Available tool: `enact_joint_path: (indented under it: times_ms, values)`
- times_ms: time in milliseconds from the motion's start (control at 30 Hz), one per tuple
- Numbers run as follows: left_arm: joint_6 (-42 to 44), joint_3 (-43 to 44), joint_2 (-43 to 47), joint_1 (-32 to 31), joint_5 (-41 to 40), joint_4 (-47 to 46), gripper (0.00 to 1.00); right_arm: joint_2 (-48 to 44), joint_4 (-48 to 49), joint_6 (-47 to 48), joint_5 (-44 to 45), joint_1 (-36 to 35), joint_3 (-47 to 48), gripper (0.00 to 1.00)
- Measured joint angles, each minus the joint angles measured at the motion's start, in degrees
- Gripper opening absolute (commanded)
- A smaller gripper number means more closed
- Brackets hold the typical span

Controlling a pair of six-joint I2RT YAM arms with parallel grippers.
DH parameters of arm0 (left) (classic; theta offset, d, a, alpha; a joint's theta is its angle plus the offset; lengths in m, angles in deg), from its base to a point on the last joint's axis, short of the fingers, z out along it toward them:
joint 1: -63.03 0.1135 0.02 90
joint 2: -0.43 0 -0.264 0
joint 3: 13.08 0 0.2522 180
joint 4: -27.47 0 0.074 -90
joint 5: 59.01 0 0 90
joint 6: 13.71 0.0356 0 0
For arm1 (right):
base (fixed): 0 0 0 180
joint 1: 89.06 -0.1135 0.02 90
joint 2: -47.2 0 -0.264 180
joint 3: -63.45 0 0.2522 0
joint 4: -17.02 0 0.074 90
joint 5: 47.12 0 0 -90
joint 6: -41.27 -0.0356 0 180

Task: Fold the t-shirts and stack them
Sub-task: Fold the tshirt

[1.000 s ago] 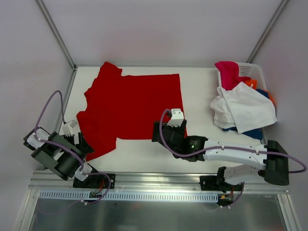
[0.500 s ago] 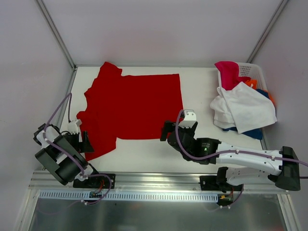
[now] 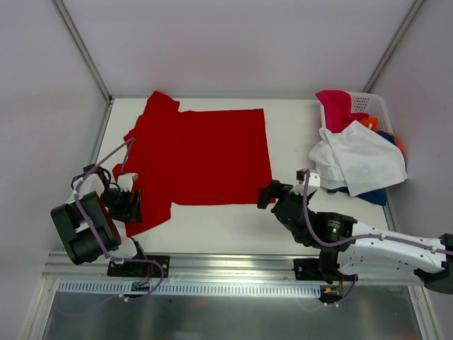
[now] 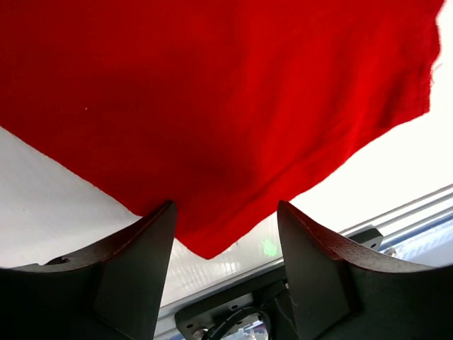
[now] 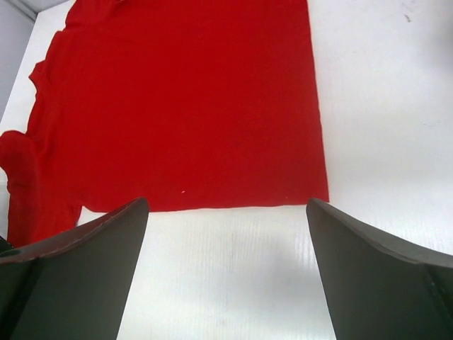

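I need to use my left gripper to take the sleeve's end (image 3: 150, 226) and tuck it in before folding, as the red t-shirt's near sleeve sticks out past its straight near edge.
The red t-shirt (image 3: 198, 152) lies spread flat on the white table, neck to the left. My left gripper (image 3: 133, 207) is open at the shirt's near-left sleeve. In the left wrist view the sleeve's corner (image 4: 212, 241) lies between the gripper's (image 4: 225, 209) spread fingers (image 4: 134, 276). My right gripper (image 3: 267, 193) is open and empty just off the shirt's near-right corner. In the right wrist view the gripper (image 5: 228, 212) faces the shirt's straight near edge (image 5: 212, 202). White (image 3: 361, 159), magenta (image 3: 336, 106), orange (image 3: 368, 122) and blue (image 3: 369, 196) tees are heaped at the right.
The white perforated basket (image 3: 371, 103) stands at the back right with the heaped tees spilling over its front onto the table. A metal rail (image 3: 233, 265) runs along the near edge. Grey walls close the left, back and right sides.
My right arm has drawn back to the right and nearer, off the shirt's near-right corner. My left gripper has moved forward and right, up to the near-left sleeve.
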Motion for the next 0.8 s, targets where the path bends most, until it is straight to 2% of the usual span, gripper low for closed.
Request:
enact_joint_path:
  times_ms: [100,400,467,567,633,800]
  values:
    - [-1.86,0.15,0.0,-3.08,-2.64,-0.26,0.59,-3.63,-0.96,-0.55,1.09,0.0,-1.77,0.99]
    - [-6.58,0.94,-1.88,-9.68,-10.16,-1.73,0.42,-9.51,-1.9,-0.87,3.23,0.0,-4.96,0.99]
    - [-7.39,1.07,-2.21,-10.6,-11.65,-1.97,0.34,-10.56,-2.03,-0.87,3.58,0.0,-6.03,0.99]
    - [-8.41,1.31,-2.84,-11.1,-13.14,-2.51,0.31,-12.11,-2.1,-0.9,3.78,0.0,-7.76,0.99]
    - [-8.9,1.77,-3.69,-11.39,-13.88,-2.45,0.3,-13.0,-2.1,-0.85,3.87,0.0,-8.59,0.99]
    - [-10.34,2.45,-4.68,-13.18,-15.28,-1.88,0.37,-14.88,-2.1,-0.76,4.28,0.0,-10.12,0.99]
